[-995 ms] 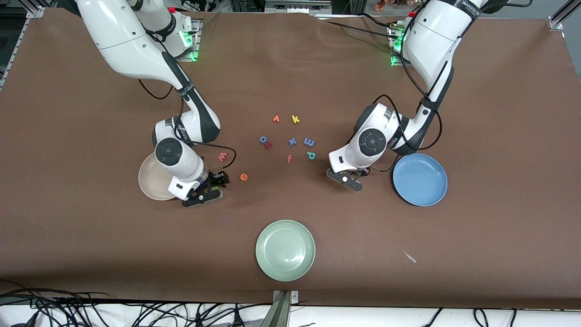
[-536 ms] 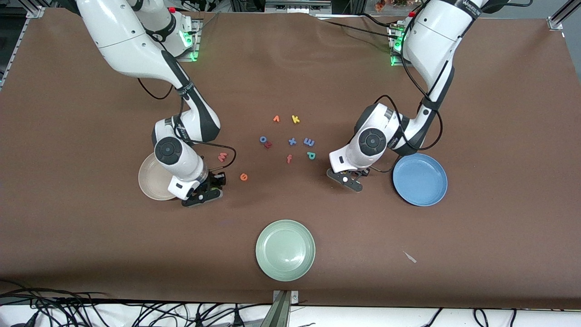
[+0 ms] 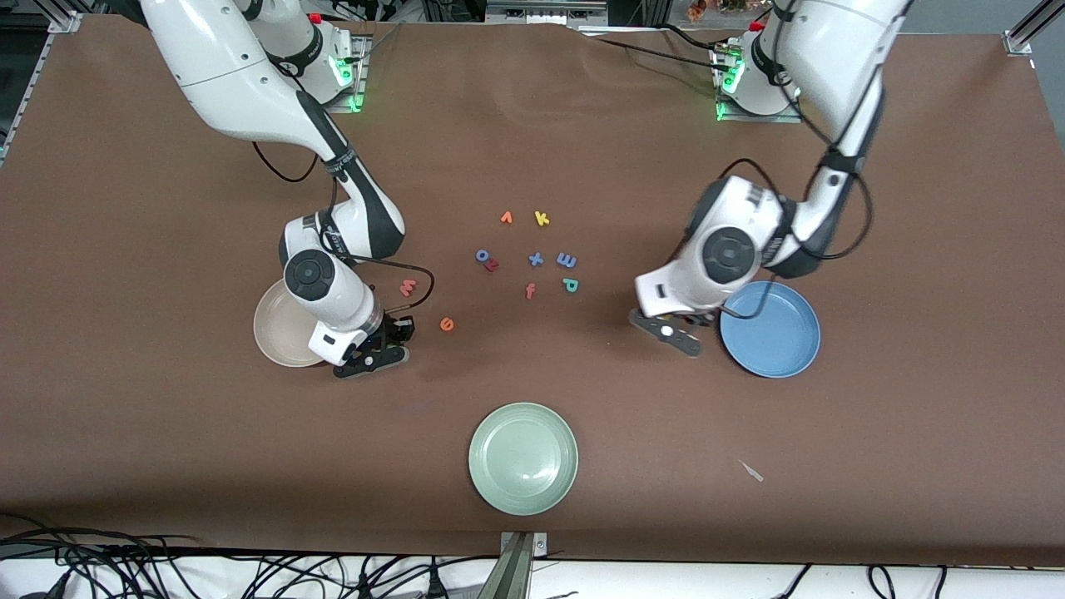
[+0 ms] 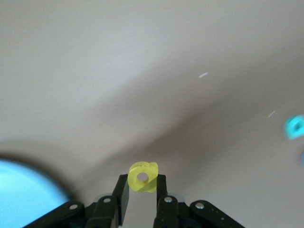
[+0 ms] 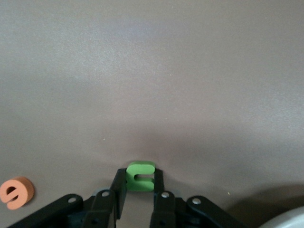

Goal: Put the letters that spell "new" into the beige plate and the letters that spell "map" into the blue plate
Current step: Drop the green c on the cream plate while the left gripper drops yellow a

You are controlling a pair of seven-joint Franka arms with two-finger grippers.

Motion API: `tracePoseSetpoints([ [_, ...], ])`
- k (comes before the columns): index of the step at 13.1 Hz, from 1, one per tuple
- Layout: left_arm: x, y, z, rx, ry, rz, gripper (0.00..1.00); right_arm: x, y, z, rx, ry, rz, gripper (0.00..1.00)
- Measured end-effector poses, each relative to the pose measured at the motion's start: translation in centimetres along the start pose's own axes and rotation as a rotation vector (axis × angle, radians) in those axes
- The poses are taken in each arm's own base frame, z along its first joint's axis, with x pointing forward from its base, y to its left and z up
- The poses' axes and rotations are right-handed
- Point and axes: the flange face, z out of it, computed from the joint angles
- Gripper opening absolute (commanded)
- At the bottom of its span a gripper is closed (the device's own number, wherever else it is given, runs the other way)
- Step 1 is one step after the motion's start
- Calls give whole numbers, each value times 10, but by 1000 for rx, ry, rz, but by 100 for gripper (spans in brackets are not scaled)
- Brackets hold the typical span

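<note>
My right gripper has the green n. Next, I let go of it near the middle of the beige plate [image 3: 312, 321], a little toward the orange e.
My left gripper [image 4: 142, 184] is shut on the yellow a [image 4: 142, 176] and hangs over the cloth beside the blue plate [image 3: 774, 329], whose rim also shows in the left wrist view [image 4: 19, 194]. Down at the table beside the beige plate [image 3: 279, 337], my right gripper [image 5: 140, 184] is shut on the green n [image 5: 140, 175]. The orange e [image 3: 447, 324] lies close by, and the pinkish-red w [image 3: 407, 288] lies a little farther from the camera. The blue m [image 3: 567, 260] and teal p [image 3: 571, 285] lie in the middle cluster.
Other letters lie in the middle: yellow k [image 3: 542, 218], blue x [image 3: 536, 259], orange-red f [image 3: 530, 290], dark red z [image 3: 492, 265]. A pale green plate [image 3: 522, 457] sits near the front edge. A small pale scrap [image 3: 750, 471] lies toward the left arm's end.
My left gripper has risen and swung toward the blue plate with the yellow a. My right gripper has closed on the green n and stayed in place.
</note>
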Motion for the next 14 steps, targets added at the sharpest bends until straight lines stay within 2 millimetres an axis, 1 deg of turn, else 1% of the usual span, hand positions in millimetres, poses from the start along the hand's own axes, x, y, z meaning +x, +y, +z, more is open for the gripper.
tracePoseSetpoints([
  [1, -14, -44, -6, -7, -2, 34, 19, 2, 0, -5, 0, 8, -1, 9],
  [2, -29, -87, -5, -16, -4, 59, 19, 4, 0, -15, -1, 17, -1, 9],
  [3, -46, -123, 1, -29, -11, 75, 21, 6, 5, -28, -5, 14, -1, 9],
  [4, -59, -146, 12, -44, -23, 78, 31, 7, 16, -45, -12, 5, -7, 9],
  [5, -66, -157, 25, -58, -37, 78, 43, 8, 34, -64, -18, -9, -21, 9],
  [6, -68, -157, 38, -69, -50, 80, 85, 6, 57, -81, -23, -30, -38, 9],
  [7, -66, -152, 49, -76, -55, 88, 100, 1, 82, -95, -26, -51, -52, 10],
  [8, -64, -146, 56, -80, -55, 97, 100, -9, 108, -103, -26, -71, -58, 10],
  [9, -61, -143, 57, -79, -51, 103, 100, -23, 128, -104, -25, -91, -54, 16],
  [10, -58, -142, 53, -73, -40, 107, 100, -39, 139, -98, -24, -114, -42, 35],
  [11, -55, -140, 44, -65, -25, 111, 100, -52, 141, -89, -23, -125, -37, 45],
  [12, -51, -137, 31, -54, -5, 118, 100, -60, 138, -81, -22, -127, -33, 54],
  [13, -46, -132, 15, -40, 18, 128, 100, -65, 133, -75, -23, -127, -20, 58],
  [14, -40, -124, -2, -28, 43, 136, 100, -66, 128, -72, -24, -124, -3, 59],
])
